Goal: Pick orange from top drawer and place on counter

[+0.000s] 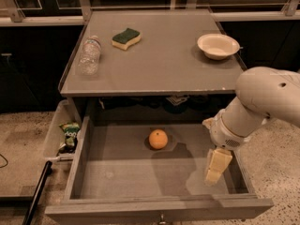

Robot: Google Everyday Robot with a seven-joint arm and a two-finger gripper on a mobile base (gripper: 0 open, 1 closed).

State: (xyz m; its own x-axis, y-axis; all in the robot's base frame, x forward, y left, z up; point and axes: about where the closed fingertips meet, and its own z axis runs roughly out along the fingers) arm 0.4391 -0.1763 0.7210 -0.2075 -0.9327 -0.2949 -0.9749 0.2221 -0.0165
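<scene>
My gripper will next move to the orange that is near the back of the open top drawer, and then close around the orange's middle [157, 138].
The orange [158, 138] lies on the floor of the open top drawer [140, 172], near its back middle. The gripper [216, 168] hangs from the white arm over the right side of the drawer, pointing down, to the right of the orange and apart from it. It holds nothing that I can see. The counter [159, 60] is the grey cabinet top above the drawer.
On the counter lie a clear plastic bottle [89, 55] at the left, a green and yellow sponge [126, 37] at the back, and a white bowl [218, 46] at the right. A pale bin [58, 130] with a snack packet [69, 134] sits left of the drawer.
</scene>
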